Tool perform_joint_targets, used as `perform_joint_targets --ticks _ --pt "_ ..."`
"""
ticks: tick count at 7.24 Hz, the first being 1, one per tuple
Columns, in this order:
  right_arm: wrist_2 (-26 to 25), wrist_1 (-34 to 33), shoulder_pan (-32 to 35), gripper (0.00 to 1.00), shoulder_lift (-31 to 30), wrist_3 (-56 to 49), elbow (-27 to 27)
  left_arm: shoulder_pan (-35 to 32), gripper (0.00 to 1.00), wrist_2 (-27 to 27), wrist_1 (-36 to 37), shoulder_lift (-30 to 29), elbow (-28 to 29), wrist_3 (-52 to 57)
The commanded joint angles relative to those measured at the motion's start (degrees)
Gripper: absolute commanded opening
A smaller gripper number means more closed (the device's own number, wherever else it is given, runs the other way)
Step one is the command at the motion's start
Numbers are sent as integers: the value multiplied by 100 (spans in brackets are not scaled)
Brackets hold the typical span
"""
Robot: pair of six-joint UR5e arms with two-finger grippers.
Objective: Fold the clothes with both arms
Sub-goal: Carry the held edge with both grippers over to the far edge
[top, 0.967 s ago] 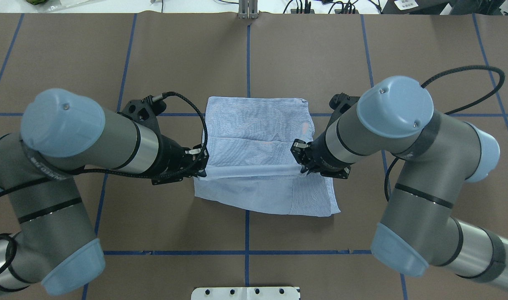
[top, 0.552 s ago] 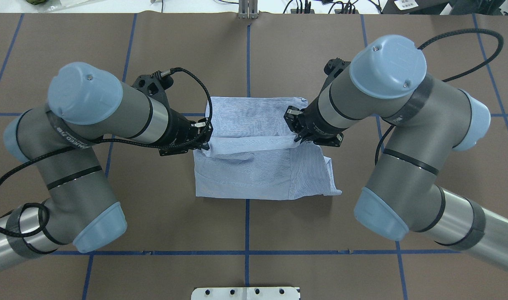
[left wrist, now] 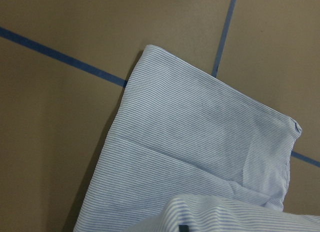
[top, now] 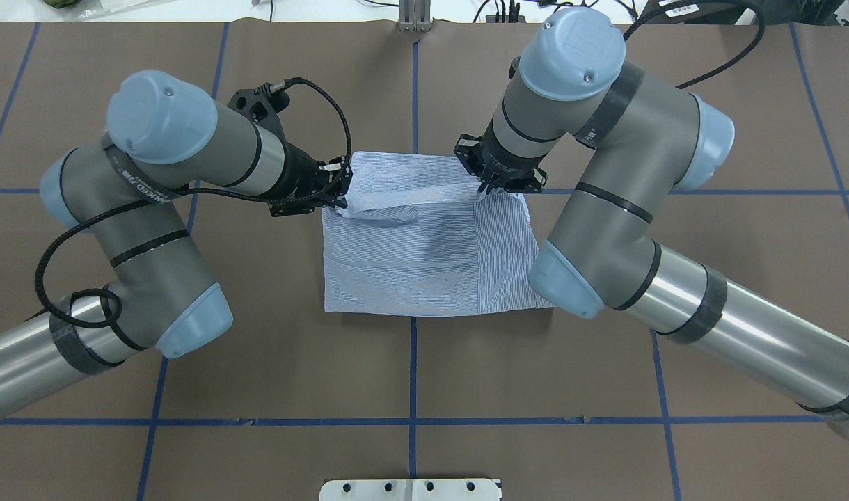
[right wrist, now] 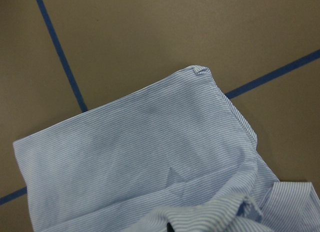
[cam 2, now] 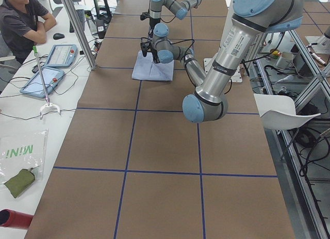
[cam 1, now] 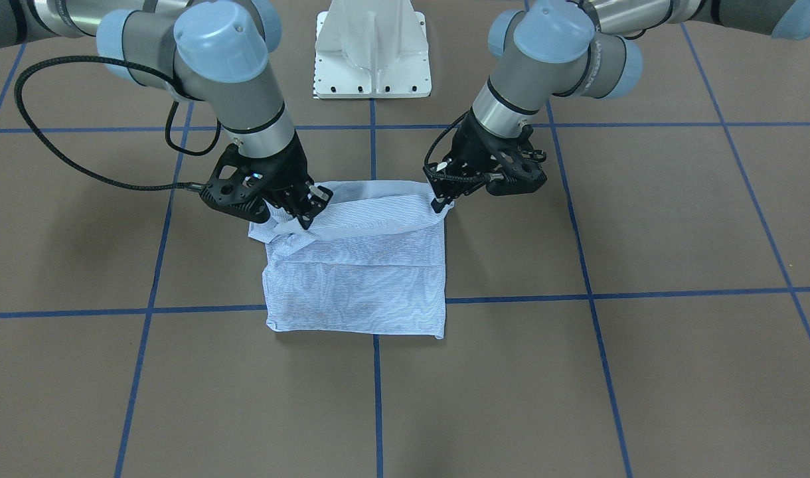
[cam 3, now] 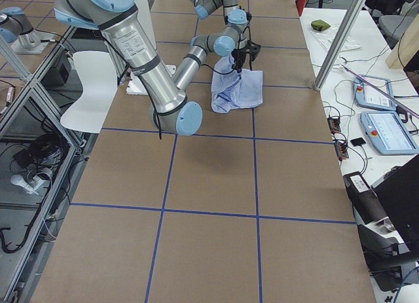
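Note:
The shirt's lifted edge, now sagging above the shirt, will be let go by my left gripper just short of the flat far edge (cam 1: pixel 410 358) (left wrist: pixel 193 36), next to the middle blue tape line.
The light blue striped shirt (top: pixel 424 257) lies folded into a rectangle at the table's middle, also seen in the front view (cam 1: pixel 358 285). One edge of it is lifted into a sagging band between both grippers. My left gripper (top: pixel 337 193) (cam 1: pixel 439 199) is shut on the band's left end. My right gripper (top: pixel 485 182) (cam 1: pixel 305 214) is shut on its right end. Both hang above the shirt's far half. Each wrist view looks down on the flat shirt (left wrist: pixel 190 142) (right wrist: pixel 140 152), with held striped cloth along the bottom edge.
Blue tape lines divide the brown table cover. The white pedestal base (cam 1: pixel 372 53) stands at the robot's side. A seated person (cam 2: pixel 20 22) and tablets (cam 2: pixel 59 56) are at the side bench. A metal post (top: pixel 414 14) stands at the far edge.
Both grippers have carried the held edge away from the robot, over the shirt toward its far side. The arms have stretched forward, and the shirt's near edge has drawn in.

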Motion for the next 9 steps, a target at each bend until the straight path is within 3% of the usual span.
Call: perform_joint_targets --ticks 1,3,5,9 --pt "7 20 138 0 219 -325 -608 -154 0 3 -693 -286 958 8" --pt "8 360 156 0 553 -326 -1178 -225 0 3 -1055 -665 1584 -1" --pt "25 748 226 0 642 -352 -1637 -260 0 3 -1074 -841 1753 -1" --pt "578 749 779 0 791 -536 -1700 -506 0 -138 -1074 -1113 1911 -1"
